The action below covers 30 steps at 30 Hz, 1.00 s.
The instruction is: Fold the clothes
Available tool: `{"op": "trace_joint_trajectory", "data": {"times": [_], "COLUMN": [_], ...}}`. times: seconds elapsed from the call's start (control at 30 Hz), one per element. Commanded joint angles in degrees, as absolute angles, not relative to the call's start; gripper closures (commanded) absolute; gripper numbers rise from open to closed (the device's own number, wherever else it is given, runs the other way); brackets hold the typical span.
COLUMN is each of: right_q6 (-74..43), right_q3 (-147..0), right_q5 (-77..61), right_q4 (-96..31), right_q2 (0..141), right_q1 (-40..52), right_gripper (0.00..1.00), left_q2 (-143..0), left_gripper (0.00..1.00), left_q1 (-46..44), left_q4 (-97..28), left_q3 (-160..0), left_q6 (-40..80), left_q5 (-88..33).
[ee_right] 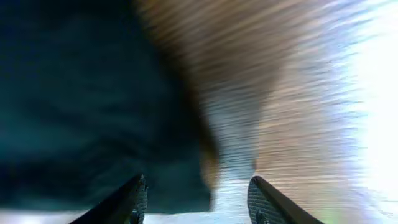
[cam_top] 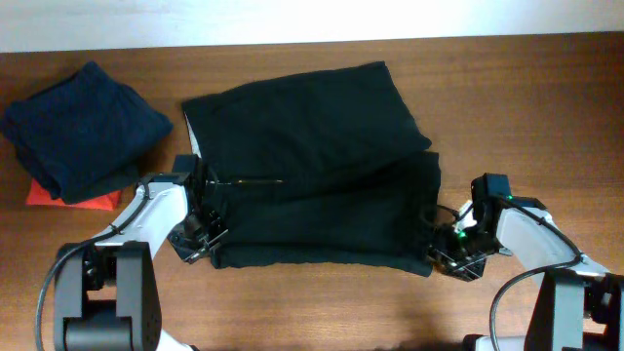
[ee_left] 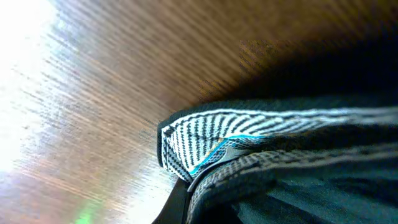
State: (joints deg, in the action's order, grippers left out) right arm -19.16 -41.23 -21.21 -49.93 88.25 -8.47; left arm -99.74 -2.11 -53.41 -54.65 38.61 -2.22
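Observation:
The robot's left gripper will release the near corner of the black clothes on the wooden table (cam_top: 175, 203) close to the flat red item.
The black clothes (cam_top: 312, 146) lie spread in the middle of the table, the upper part folded over the lower. My left gripper (cam_top: 202, 237) is at the near left corner. In the left wrist view its one visible finger (ee_left: 180, 202) presses against bunched black fabric with pale striped trim (ee_left: 249, 134), so it looks shut on the clothes. My right gripper (cam_top: 447, 252) is at the near right corner. In the blurred right wrist view its fingers (ee_right: 196, 199) are open, with the black fabric's corner (ee_right: 81, 93) lying between them.
A folded navy-blue garment (cam_top: 83, 127) sits at the far left on top of a small flat red item (cam_top: 58, 195). Bare wooden table (cam_top: 526, 107) lies to the right of the clothes and along the front edge.

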Motion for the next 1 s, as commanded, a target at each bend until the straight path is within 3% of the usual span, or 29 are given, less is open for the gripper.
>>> {"op": "trace_joint_trajectory", "data": {"times": [0.0, 0.3, 0.5, 0.53, 0.6, 0.63, 0.77, 0.97], "right_q6": [-16.8, -20.4, -25.6, -25.6, -25.6, -25.6, -21.2, -18.4], "right_q3": [-41.4, -36.2, -36.2, -36.2, -36.2, -36.2, -43.7, -69.6], "right_q5": [-31.1, -25.5, -25.5, -25.4, -24.9, -24.8, -19.8, -12.7], "right_q4": [-50.2, -51.5, -43.6, -43.4, -43.2, -42.7, -48.7, -66.8], "right_q2": [87.3, 86.6, 86.6, 86.6, 86.6, 86.6, 85.6, 73.6], "right_q1": [-8.6, -8.6, -8.6, -8.6, -8.6, -8.6, -8.7, -8.7], "right_gripper": [0.43, 0.41, 0.43, 0.46, 0.84, 0.96, 0.96, 0.96], "left_q2": [-100.0, -100.0, -100.0, -100.0, -100.0, -100.0, -97.5, -73.0], "left_gripper": [0.99, 0.99, 0.99, 0.99, 1.0, 0.99, 1.0, 1.0], "left_q1": [-1.9, -1.9, -1.9, -1.9, -1.9, -1.9, -1.9, -1.7], "left_q4": [-54.3, -54.5, -54.5, -54.5, -54.6, -54.9, -61.4, -73.9], "left_q3": [-53.5, -53.5, -53.5, -53.5, -53.5, -53.5, -55.8, -62.0], "left_q6": [36.6, 36.4, 35.9, 35.7, 35.7, 35.7, 21.7, 14.0], "left_q5": [0.5, 0.5, 0.4, 0.5, 0.4, 0.4, -8.1, -8.2]}}
